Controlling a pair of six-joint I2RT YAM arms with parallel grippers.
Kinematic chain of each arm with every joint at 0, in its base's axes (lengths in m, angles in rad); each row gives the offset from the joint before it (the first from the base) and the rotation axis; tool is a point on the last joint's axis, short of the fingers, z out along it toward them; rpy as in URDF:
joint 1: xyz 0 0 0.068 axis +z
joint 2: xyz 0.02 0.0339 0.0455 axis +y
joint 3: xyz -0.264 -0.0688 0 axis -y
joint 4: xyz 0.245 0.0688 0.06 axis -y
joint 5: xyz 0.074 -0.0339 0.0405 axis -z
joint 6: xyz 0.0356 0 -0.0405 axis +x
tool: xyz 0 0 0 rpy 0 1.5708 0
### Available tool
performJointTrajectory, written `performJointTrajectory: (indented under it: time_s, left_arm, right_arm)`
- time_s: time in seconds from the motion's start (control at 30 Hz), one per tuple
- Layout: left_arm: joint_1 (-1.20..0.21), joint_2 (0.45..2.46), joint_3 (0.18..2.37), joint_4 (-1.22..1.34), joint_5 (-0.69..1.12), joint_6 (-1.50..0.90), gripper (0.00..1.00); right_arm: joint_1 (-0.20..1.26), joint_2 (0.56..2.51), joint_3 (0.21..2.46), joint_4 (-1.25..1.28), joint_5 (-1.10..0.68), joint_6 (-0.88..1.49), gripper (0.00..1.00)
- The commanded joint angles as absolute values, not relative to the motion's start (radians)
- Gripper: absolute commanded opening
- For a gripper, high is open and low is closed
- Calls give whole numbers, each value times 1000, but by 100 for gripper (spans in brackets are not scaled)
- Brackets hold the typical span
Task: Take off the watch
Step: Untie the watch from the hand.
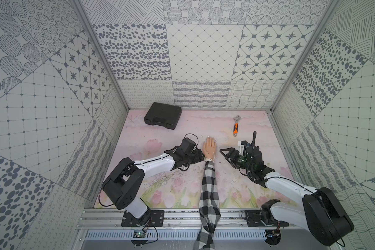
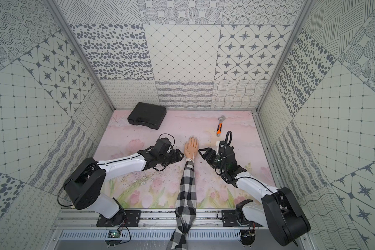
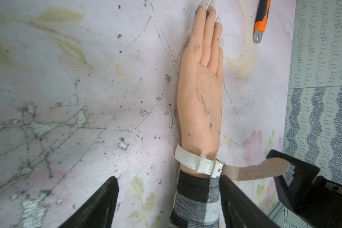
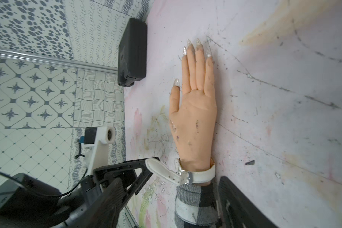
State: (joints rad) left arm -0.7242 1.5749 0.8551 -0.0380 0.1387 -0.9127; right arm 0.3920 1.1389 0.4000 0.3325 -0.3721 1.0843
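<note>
The buckle end [image 1: 207,159] [image 4: 184,177] of the watch's pale strap, at the thumb side of the mannequin hand's wrist, will be grabbed by my right gripper.
The watch [image 3: 197,162] sits buckled on the wrist of a palm-up mannequin hand [image 1: 210,147], just above a checked sleeve [image 1: 208,190]. Its pale strap tail [image 4: 160,169] stands free off the wrist, touching neither gripper as far as I can see. A gold edge of the case [image 4: 212,161] peeks out at the wrist's far side. My left gripper [image 3: 167,177] is open, close beside the wrist on the thumb side [image 1: 201,155]. My right gripper [image 4: 171,178] is open too, a little off the wrist on the other side [image 1: 224,154]. Nothing is between either pair of fingers.
A shut black case [image 1: 162,118] lies at the back left. An orange-handled wrench [image 1: 235,126] lies at the back right, beyond the right gripper. The sleeve runs down to the front rail. Patterned walls enclose the pink floral mat [image 1: 171,184] on three sides.
</note>
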Motion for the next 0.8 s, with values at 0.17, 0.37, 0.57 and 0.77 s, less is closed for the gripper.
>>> performJointTrajectory:
  time_s: [0.17,0.37,0.57,0.77]
  left_arm:
    - [-723,1590,823,-31,155,-902,81]
    - [-739,1610,819,-19,165,-905,80]
    - [-755,1632,816,-3,168,-914,80]
    - [-767,1647,813,9,164,-925,79]
  right_arm:
    - [386,1204,414,422,-433,1112,81]
    - [390,1395,419,635,-508,1185,80]
    - [412,1519,437,749,-537,1238,79]
    - [461,1574,448,802,-525,1262,78]
